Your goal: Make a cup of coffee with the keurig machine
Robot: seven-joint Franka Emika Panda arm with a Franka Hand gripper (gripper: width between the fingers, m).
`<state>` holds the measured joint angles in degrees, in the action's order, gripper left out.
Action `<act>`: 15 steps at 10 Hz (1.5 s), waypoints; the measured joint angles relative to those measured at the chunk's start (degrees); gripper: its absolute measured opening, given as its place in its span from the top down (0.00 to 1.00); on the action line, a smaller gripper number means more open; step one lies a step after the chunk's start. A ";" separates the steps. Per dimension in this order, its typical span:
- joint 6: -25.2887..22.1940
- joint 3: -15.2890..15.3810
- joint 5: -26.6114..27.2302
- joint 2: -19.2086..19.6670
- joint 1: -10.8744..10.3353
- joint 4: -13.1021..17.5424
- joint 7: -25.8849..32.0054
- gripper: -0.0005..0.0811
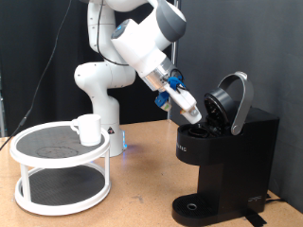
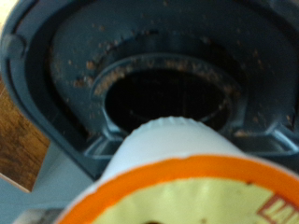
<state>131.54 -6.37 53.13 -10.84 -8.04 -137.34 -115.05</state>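
Next, my gripper lets go of the white pod in the round dark pod chamber (image 1: 201, 130) (image 2: 168, 99) under the keurig machine's raised lid.
The black keurig machine (image 1: 230, 156) stands at the exterior view's right with its rounded lid (image 1: 237, 97) hinged up. My gripper (image 1: 193, 114) reaches down at a slant into the open mouth and is shut on a small white pod (image 1: 195, 116). In the wrist view the pod (image 2: 177, 177), white with an orange rim, fills the foreground right in front of the round dark pod chamber (image 2: 164, 97), whose rim is speckled with coffee grounds. My fingers do not show there. The white cup (image 1: 87, 129) sits on a round stand at the exterior view's left, far from the gripper.
The cup's white two-tier round stand (image 1: 59, 180) takes up the exterior view's lower left on the wooden table (image 1: 142, 189). The machine's round drip base (image 1: 196, 206) sits at the bottom. The arm's white base (image 1: 99, 95) rises behind the stand.
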 joint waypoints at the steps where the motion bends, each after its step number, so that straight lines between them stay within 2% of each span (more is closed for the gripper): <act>1: 0.51 0.16 0.34 0.68 0.00 -0.01 0.50 0.58; 8: 1.77 1.32 1.64 3.46 0.00 -0.07 2.32 0.58; 9: 1.77 1.47 1.66 3.53 0.00 -0.24 2.32 0.49; 10: 1.77 1.66 1.75 3.53 0.00 -0.48 2.34 0.49; 12: 1.70 1.84 2.63 3.50 0.00 -0.65 2.67 0.15; 14: 0.79 1.76 5.34 2.90 0.02 -0.56 3.63 0.15; 15: -1.05 1.36 6.61 2.15 0.08 -0.25 3.77 0.10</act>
<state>130.49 -5.00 59.74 -8.69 -7.95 -137.60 -111.28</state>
